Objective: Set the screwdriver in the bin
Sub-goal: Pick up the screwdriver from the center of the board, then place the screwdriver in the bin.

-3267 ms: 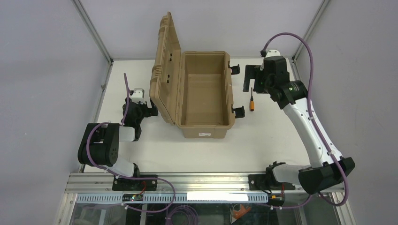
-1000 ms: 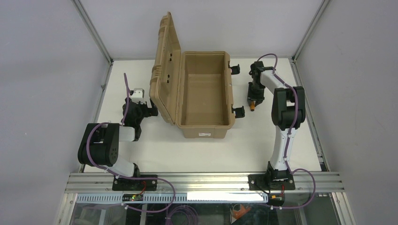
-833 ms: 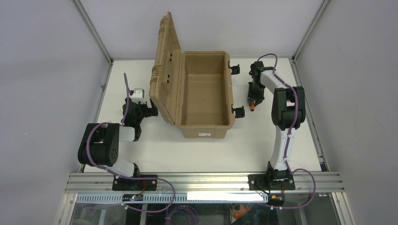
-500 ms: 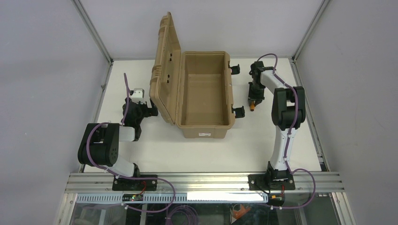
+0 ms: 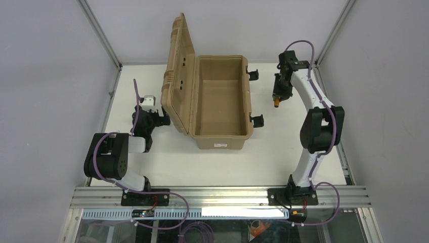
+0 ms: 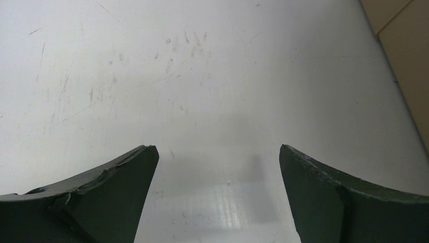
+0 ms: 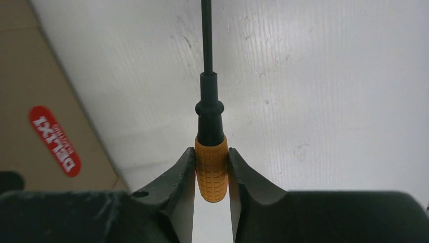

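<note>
My right gripper is holding the screwdriver, which hangs above the table apart from the bin. It will let go of it on the middle of the bin's bottom (image 5: pixel 222 102), between the bin's long sides.
The screwdriver (image 7: pixel 211 169), with a short orange handle and a thin black shaft, is pinched at the handle by my right gripper (image 7: pixel 211 154), which is shut on it. In the top view the screwdriver (image 5: pixel 276 103) hangs in that gripper (image 5: pixel 278 97) above the table, to the right of the bin and apart from it. The bin (image 5: pixel 222 136) is a tan case standing open mid-table, its ribbed lid (image 5: pixel 179 76) raised on the left. My left gripper (image 6: pixel 217 152) is open over bare table, low beside the lid (image 5: pixel 163 118).
Black latches (image 5: pixel 257 120) stick out from the bin's right side towards the right arm. A red sticker (image 7: pixel 54 140) shows on the bin's wall at the left of the right wrist view. A corner of the bin (image 6: pixel 404 30) sits to the right of the left gripper. Frame posts and walls ring the table.
My right gripper has shut on the screwdriver and lifted it off the table, moving it towards the far edge as the arm stretched out. The left arm has not moved.
</note>
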You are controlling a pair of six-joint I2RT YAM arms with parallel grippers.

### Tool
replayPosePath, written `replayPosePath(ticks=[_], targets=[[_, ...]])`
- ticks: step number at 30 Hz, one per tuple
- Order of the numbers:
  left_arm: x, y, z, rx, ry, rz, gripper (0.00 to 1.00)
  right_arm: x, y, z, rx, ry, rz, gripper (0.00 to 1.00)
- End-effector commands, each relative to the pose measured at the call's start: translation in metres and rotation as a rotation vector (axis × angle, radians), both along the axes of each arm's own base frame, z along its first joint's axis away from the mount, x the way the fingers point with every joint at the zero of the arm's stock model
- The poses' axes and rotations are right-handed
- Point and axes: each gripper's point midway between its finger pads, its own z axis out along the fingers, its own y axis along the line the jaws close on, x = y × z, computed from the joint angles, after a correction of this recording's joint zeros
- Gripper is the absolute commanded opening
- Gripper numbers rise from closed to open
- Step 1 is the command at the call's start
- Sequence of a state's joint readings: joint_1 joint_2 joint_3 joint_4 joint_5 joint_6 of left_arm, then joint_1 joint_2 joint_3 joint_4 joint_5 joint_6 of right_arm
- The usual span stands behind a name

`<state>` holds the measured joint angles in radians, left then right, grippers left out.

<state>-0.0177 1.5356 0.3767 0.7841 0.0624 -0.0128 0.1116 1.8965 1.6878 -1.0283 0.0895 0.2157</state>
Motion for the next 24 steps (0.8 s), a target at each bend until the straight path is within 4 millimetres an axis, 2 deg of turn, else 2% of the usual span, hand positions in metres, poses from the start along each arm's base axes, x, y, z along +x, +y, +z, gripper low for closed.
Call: replayPosePath(ticks=[1, 8, 15, 21, 24], targets=[[0.005, -0.002, 0.019, -0.017, -0.065, -0.013, 0.99, 0.002, 0.003, 0.069, 0.046, -0.138, -0.027, 0.0], [0.004, -0.002, 0.019, -0.017, -0.064, -0.013, 0.99, -0.002, 0.023, 0.133, 0.137, -0.256, -0.016, 0.0], [0.004, -0.002, 0.018, -0.017, -0.063, -0.013, 0.99, -0.01, 0.056, 0.185, 0.239, -0.347, 0.031, 0.0], [0.004, -0.002, 0.018, -0.017, -0.063, -0.013, 0.99, -0.015, 0.089, 0.216, 0.298, -0.407, 0.081, 0.0], [0.005, -0.002, 0.019, -0.017, -0.065, -0.013, 0.99, -0.017, 0.105, 0.224, 0.327, -0.419, 0.1, 0.0]])
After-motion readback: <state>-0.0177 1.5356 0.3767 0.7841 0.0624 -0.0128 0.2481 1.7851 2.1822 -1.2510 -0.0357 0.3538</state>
